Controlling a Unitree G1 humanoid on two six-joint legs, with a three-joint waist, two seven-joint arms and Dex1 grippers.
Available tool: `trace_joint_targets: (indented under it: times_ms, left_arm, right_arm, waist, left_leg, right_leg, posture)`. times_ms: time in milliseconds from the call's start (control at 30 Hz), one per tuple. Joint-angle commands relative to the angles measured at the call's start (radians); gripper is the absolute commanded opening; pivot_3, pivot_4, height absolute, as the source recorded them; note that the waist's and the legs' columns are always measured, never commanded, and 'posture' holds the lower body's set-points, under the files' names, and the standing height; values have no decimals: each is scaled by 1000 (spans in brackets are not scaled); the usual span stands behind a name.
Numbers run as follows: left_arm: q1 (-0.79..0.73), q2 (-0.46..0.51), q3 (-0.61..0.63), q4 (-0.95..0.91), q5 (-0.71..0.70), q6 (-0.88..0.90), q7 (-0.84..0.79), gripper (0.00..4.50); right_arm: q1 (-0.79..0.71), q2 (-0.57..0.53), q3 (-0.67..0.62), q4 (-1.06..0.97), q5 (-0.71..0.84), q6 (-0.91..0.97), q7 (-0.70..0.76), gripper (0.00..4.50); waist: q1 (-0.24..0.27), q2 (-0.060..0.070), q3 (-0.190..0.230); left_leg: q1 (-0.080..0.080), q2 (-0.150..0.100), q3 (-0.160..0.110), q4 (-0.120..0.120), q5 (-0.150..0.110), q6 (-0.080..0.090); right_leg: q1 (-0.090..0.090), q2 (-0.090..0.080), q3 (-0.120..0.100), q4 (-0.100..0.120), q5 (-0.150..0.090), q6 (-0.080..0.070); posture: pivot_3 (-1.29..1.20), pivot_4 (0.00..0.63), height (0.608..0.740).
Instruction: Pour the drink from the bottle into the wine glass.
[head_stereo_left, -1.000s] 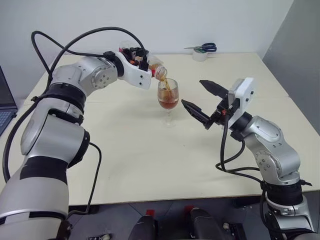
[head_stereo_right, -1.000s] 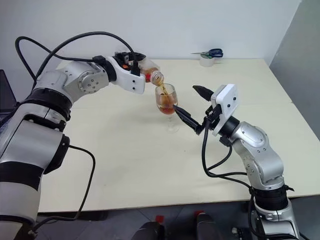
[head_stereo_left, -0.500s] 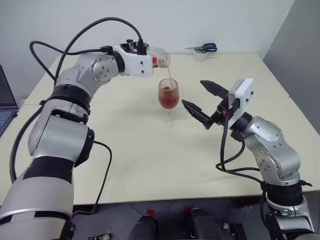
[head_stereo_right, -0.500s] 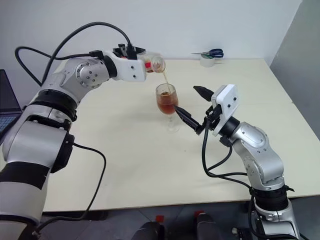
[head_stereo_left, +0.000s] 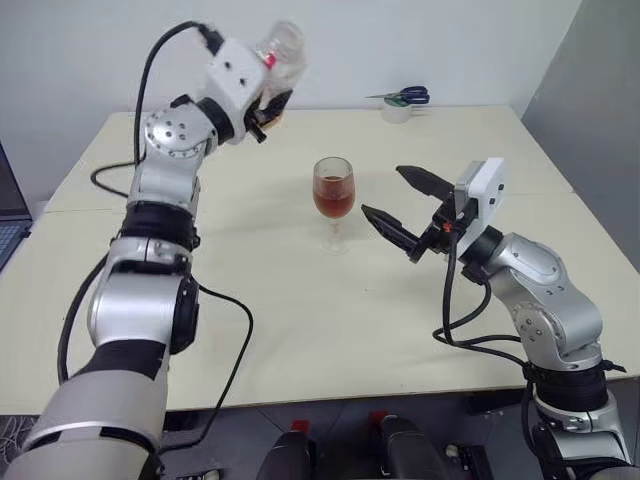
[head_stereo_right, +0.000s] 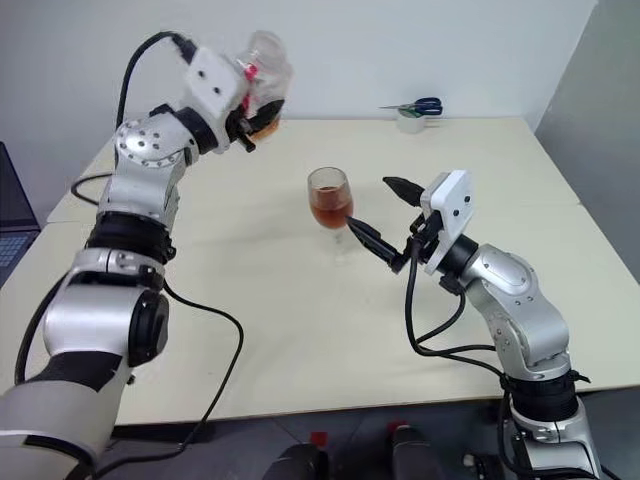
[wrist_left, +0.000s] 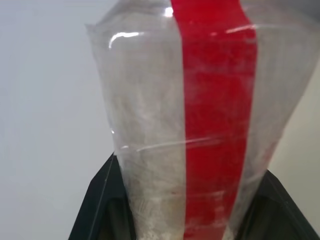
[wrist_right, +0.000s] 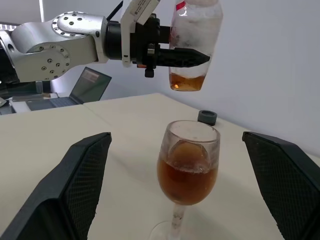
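Observation:
Next, my left gripper lets go of the bottle so that I leave it on the cream table (head_stereo_left: 208, 246) between the laptop and the wine glass.
My left gripper (head_stereo_left: 262, 103) is raised high over the table's far left and is shut on the bottle (head_stereo_left: 278, 52). The bottle is clear with a red strip (wrist_left: 215, 125) and stands roughly upright. A little amber drink (wrist_right: 187, 81) lies in its lower end. The wine glass (head_stereo_left: 333, 198) stands on the table's middle, about half full of the same drink (wrist_right: 186, 179). The bottle is up and to the left of the glass, well apart from it. My right gripper (head_stereo_left: 381, 191) hovers open just right of the glass, both fingers pointing toward the bowl but short of it.
Scissors (head_stereo_left: 407, 96) lie on a white tape roll (head_stereo_left: 399, 111) at the back right of the cream table (head_stereo_left: 300, 300). A laptop (wrist_right: 91, 84) sits off the table's left side. A small dark round thing (wrist_right: 207, 117) lies on the table behind the glass.
The left arm has rolled the bottle back from tipped over the glass to upright and lifted it up and to the left. The stream has stopped. The right arm has kept still.

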Motion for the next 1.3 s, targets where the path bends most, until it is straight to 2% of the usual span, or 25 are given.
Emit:
trace_joint_targets:
  times_ms: [33, 200, 333, 467, 700, 1033, 1300]
  left_arm:
    - [123, -4, 127, -218, -82, 211, 148, 1761]
    - [373, -45, 279, -425, -167, 385, 310, 1761]
    - [500, -70, 311, -488, -211, 389, 317, 1761]
    - [607, -88, 311, -447, -232, 310, 286, 1761]
    - [619, -116, 308, -321, -265, 160, 248, 1761]
    - [601, -126, 298, -181, -287, 72, 239, 1761]
    - [632, -129, 284, -192, -280, 86, 258, 4343]
  right_arm:
    - [28, -39, -11, -64, 50, 18, 64, 4500]
    - [129, -125, -9, -111, 99, 17, 189, 4500]
    - [198, -159, 5, -121, 98, -20, 259, 4500]
    - [223, -145, 24, -77, 60, -79, 291, 4500]
    - [223, -130, 24, -47, 44, -89, 272, 4500]
    - [225, -130, 30, -57, 26, -69, 246, 4500]
    - [226, -123, 44, -42, 8, -76, 238, 4500]
  waist:
    - [-3, 0, 0]
    - [0, -1, 0]
    - [16, -2, -1]
    - [20, -2, -1]
    - [23, -3, -2]
    - [22, -3, -2]
    - [20, -3, -2]
  left_leg:
    - [0, 0, -1, 1, 0, 0]
    - [0, 0, -1, 5, 0, 0]
    - [1, 0, -2, 7, 0, 0]
    - [4, -1, -2, 7, 0, 0]
    - [4, -1, -3, 7, 0, 0]
    - [5, -1, -3, 7, 0, 0]
    - [5, 0, -3, 7, 0, 0]
  right_leg:
    - [0, 0, 0, 1, 0, 0]
    - [0, -1, 0, 6, 0, 0]
    - [1, -1, 0, 8, 0, 0]
    - [4, -1, -1, 9, 0, 0]
    - [6, -1, -2, 7, 0, 0]
    - [6, -1, -2, 7, 0, 0]
    - [6, -1, -2, 6, 0, 0]
  posture:
    - [0, 150, 740]
    - [0, 150, 740]
    - [0, 150, 740]
    - [0, 150, 740]
    - [0, 150, 740]
    - [0, 150, 740]
    - [0, 150, 740]
